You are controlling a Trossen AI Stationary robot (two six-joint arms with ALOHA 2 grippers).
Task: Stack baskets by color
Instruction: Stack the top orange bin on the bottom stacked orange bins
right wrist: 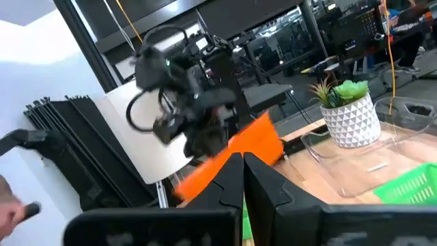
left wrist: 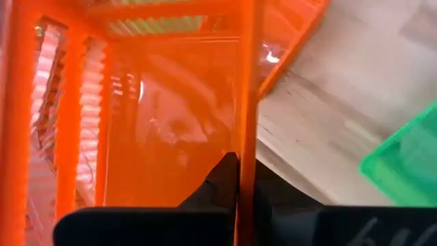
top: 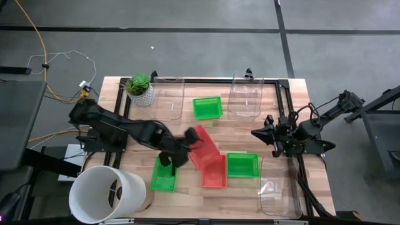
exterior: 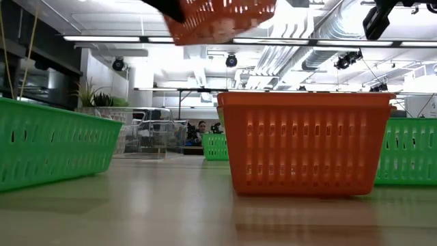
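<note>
The robot's left gripper needs to release the tilted red basket inside the second red basket [top: 211,170] [left wrist: 287,24], between the near green baskets.
My left gripper [top: 185,150] is shut on a red basket [top: 204,145], which hangs tilted above the table's middle and shows at the top of the low view [exterior: 218,17]. A second red basket [top: 214,172] stands on its base just nearer, beside the raised one. Green baskets rest on the table at the near left [top: 164,175], near middle [top: 242,165] and far middle [top: 207,107]. My right gripper [top: 257,133] waits shut and empty at the right side. My left gripper pinches a side wall of the red basket at its rim [left wrist: 247,130] between its two fingers [left wrist: 222,181], one on each face of the wall. The fingers come slanting down from the table's left. The basket hangs tilted, lifted clear of the table.
Clear bins stand at the far left [top: 169,97], far right [top: 245,97] and near right [top: 279,187]. A white bucket [top: 106,194] fills the near left corner. A potted plant [top: 140,89] sits at the far left. Bare wood lies around the table's middle.
</note>
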